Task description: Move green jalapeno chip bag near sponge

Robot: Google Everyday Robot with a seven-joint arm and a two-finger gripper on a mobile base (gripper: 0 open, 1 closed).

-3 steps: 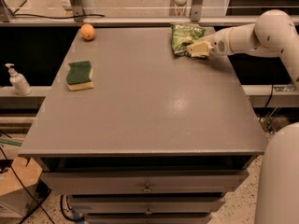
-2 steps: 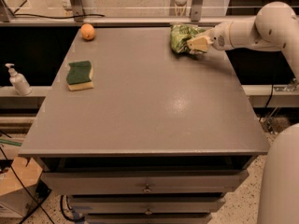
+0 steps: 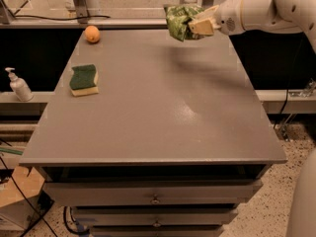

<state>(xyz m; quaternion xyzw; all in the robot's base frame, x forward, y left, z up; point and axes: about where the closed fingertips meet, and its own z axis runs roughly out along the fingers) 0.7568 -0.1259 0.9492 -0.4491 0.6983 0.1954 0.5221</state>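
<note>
The robot's gripper will release the green jalapeno chip bag on the grey table (image 3: 113, 60), beside the sponge's far inner corner.
The green jalapeno chip bag (image 3: 178, 20) is a crinkly green foil bag held in the air above the table's far right part. My gripper (image 3: 196, 24) is shut on the bag's right side, with the white arm reaching in from the right. The sponge (image 3: 84, 79), dark green on top with a pale yellow base, lies flat on the left side of the grey table (image 3: 158, 112), far from the bag.
An orange (image 3: 92, 34) sits near the table's far left corner. A white pump bottle (image 3: 19, 84) stands on a ledge left of the table. Drawers run along the table's front. A metal rail and posts line the far edge.
The gripper has lifted the chip bag off the table's far right part and carried it up and to the left. The sponge and orange have not moved.
</note>
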